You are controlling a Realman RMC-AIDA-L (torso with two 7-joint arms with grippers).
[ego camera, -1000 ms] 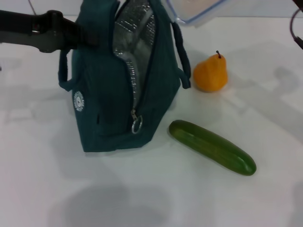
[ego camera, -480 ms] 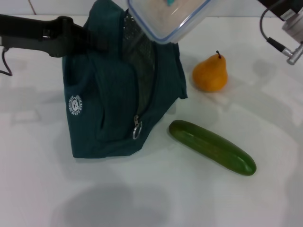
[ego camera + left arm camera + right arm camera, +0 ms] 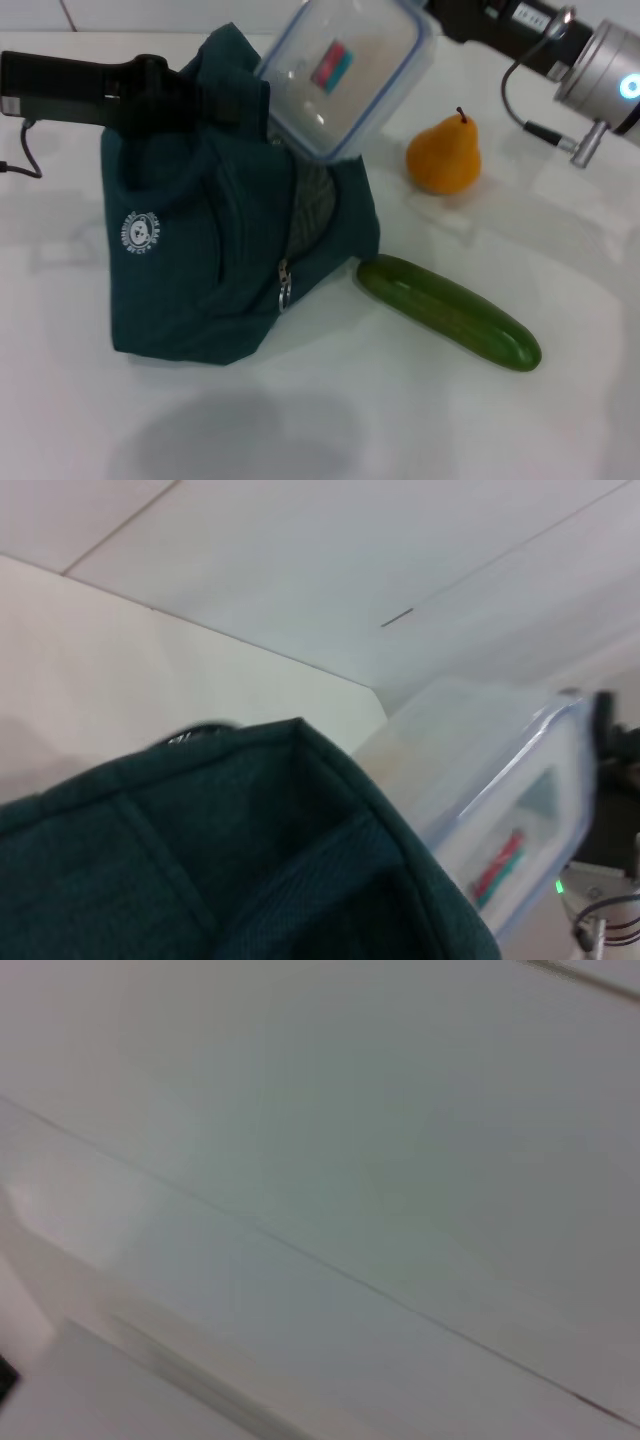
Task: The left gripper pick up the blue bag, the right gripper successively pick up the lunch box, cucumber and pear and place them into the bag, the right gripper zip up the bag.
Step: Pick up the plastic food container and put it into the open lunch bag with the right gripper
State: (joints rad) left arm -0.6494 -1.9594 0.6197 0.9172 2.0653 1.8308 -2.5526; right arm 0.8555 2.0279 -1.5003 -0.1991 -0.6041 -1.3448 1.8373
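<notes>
Next, my right gripper lets go of the lunch box inside the blue bag's opening (image 3: 303, 198), down against the foil lining.
The blue bag (image 3: 200, 270) stands slumped at centre left on the white table, its zipper open and a strip of foil lining showing. My left gripper (image 3: 212, 95) comes in from the left and is shut on the bag's top edge. The clear lunch box (image 3: 345, 75) with its blue rim hangs tilted over the bag's mouth, sticker facing me, with my right gripper (image 3: 432, 12) shut on its far end. In the left wrist view the bag's fabric (image 3: 200, 860) fills the foreground and the lunch box (image 3: 500, 810) is beside it. The pear (image 3: 443, 152) and cucumber (image 3: 448, 311) lie right of the bag.
The right arm's silver wrist (image 3: 600, 70) and its cable reach in from the upper right, above the pear. White table (image 3: 320, 420) stretches in front of the bag. The right wrist view shows only a pale surface.
The lunch box has come down and tilted over the bag's mouth, and the right arm has come into view. The bag has shifted left and sagged, closing over most of its lining.
</notes>
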